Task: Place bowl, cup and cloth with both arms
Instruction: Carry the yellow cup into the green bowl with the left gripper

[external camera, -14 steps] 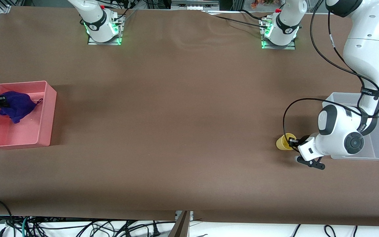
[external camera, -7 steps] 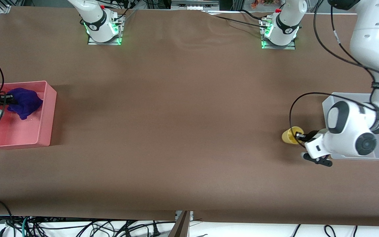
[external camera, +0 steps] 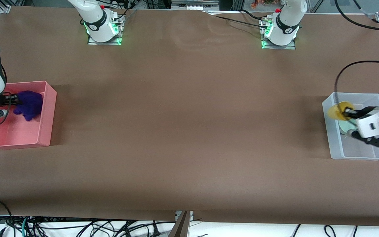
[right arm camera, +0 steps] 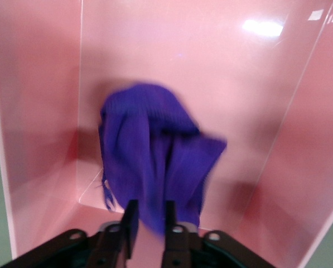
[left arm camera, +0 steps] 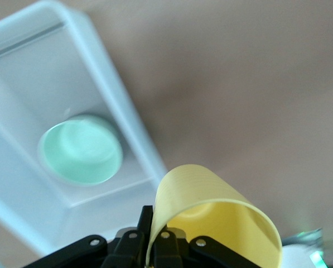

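Note:
I should let go of the yellow cup, now on its side over the bin, with my left gripper inside the mint-green bowl (external camera: 350,118) (left arm camera: 90,157) in the clear bin.
My left gripper (external camera: 347,113) is shut on the rim of the yellow cup (external camera: 337,111) and holds it on its side over the clear bin (external camera: 357,153) at the left arm's end of the table. In the left wrist view the cup (left arm camera: 211,215) is pinched at its wall by my left gripper (left arm camera: 155,223). The mint-green bowl (external camera: 344,127) sits in that bin, upright in the left wrist view (left arm camera: 81,151). My right gripper (external camera: 13,98) has just let go of the purple cloth (external camera: 29,103) over the pink bin (external camera: 18,131). The cloth (right arm camera: 149,145) is free below the parted right gripper (right arm camera: 151,215) fingers.
The pink bin's walls (right arm camera: 38,84) surround the cloth on all sides. The clear bin's wall (left arm camera: 116,106) runs between the bowl and the brown table. Both arm bases (external camera: 102,28) stand at the table's edge farthest from the front camera.
My left gripper lifted the yellow cup off the table and carried it over the clear bin. My right gripper moved the cloth a little farther over the pink bin, and the cloth bunched up.

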Tool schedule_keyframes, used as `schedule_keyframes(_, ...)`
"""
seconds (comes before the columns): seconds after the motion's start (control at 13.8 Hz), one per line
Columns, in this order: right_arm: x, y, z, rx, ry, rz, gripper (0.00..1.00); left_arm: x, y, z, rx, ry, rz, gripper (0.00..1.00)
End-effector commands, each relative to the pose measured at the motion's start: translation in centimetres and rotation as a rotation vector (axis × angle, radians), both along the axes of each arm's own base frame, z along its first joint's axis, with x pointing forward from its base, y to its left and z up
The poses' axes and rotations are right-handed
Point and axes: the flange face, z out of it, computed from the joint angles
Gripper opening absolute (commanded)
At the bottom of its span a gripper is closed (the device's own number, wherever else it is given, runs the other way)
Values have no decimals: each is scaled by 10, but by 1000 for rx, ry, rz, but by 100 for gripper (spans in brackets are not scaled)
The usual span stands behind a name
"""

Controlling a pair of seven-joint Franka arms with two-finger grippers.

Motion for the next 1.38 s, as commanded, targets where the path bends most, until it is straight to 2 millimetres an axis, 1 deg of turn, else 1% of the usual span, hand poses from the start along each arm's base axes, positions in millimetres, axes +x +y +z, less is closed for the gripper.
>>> schedule_keyframes(0.0,3,3,10,4,-26,-25,92,-18,72,-19,-16,44,-84,0)
schedule_keyframes(0.07,6,3,18,2,-36,-21,94,-22,91,-43,-53,33,-161,0)
schedule_keyframes(0.15,10,4,31,1,-48,-17,98,-29,103,-64,-60,3,-215,0)
schedule_keyframes(0.22,14,4,47,4,-59,-15,98,-40,122,-81,-66,-37,-218,0)
schedule_keyframes(0.29,18,5,63,8,-69,-9,99,-42,126,-95,-66,-79,-231,0)
schedule_keyframes(0.36,23,7,81,6,-87,-4,99,-42,126,-105,-65,-113,-241,0)
schedule_keyframes(0.44,25,10,98,13,-95,1,99,-42,127,-110,-66,-127,-242,0)
schedule_keyframes(0.51,28,18,117,22,-102,11,99,-42,129,-119,-75,-124,-239,0)
schedule_keyframes(0.58,34,28,137,29,-120,29,99,-42,129,-123,-78,-122,-239,0)
schedule_keyframes(0.73,37,41,174,47,-120,46,99,-43,129,-126,-88,-122,-231,0)
schedule_keyframes(0.8,42,59,187,63,-116,71,99,-42,129,-129,-94,-120,-229,0)
schedule_keyframes(0.87,48,75,193,72,-120,91,99,-42,129,-133,-98,-118,-227,0)
schedule_keyframes(0.94,52,88,200,70,-131,71,99,-42,129,-136,-102,-117,-225,10)
schedule_keyframes(1.02,56,107,205,71,-135,49,99,-42,129,-136,-103,-114,-225,58)
schedule_keyframes(1.09,59,131,210,74,-127,27,99,-42,128,-136,-105,-111,-227,100)
schedule_keyframes(1.23,65,189,214,73,-106,-44,99,-40,126,-127,-100,-116,-230,100)
schedule_keyframes(1.31,67,214,217,62,-100,-88,99,-39,125,-118,-93,-120,-230,100)
